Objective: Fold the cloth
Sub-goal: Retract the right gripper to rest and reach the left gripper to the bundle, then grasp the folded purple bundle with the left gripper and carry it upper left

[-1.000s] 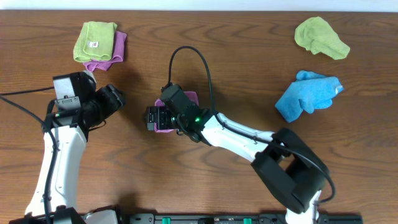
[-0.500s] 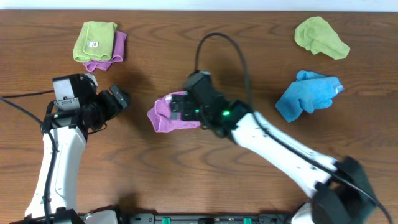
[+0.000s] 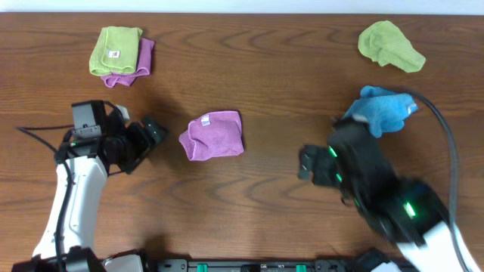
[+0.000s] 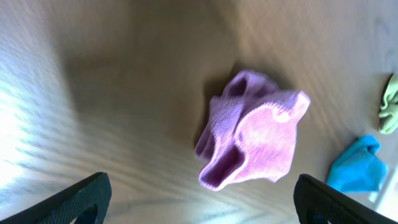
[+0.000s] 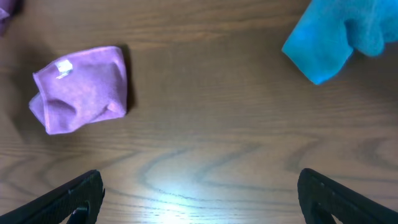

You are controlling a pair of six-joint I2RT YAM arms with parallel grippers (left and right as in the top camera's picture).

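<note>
The lilac towel's bunched end (image 3: pixel 187 142) (image 4: pixel 211 147), the one facing my left gripper beside the small white tag, will be gripped by that gripper.
The cloth (image 3: pixel 213 134) is a lilac towel lying in a loose, bunched fold on the wooden table near the middle, with its small white tag up. It appears in the left wrist view as the cloth (image 4: pixel 255 130) and in the right wrist view as the cloth (image 5: pixel 81 87). To its left my left gripper (image 3: pixel 151 143) is open and points at it with a short gap between them; its jaws (image 4: pixel 202 199) hold nothing. My right gripper (image 3: pixel 304 163) is open to the cloth's right, well apart from it, with only bare wood between the jaws (image 5: pixel 200 193).
A lime-green cloth (image 3: pixel 115 50) lies folded on a purple one (image 3: pixel 142 62) at the back left. Another lime-green cloth (image 3: pixel 389 45) sits crumpled at the back right. A bright blue cloth (image 3: pixel 378 113) lies just behind my right arm.
My right arm has drawn back from over the cloth to the right, leaving the cloth on the table. My left gripper has opened wider and edged toward the cloth.
</note>
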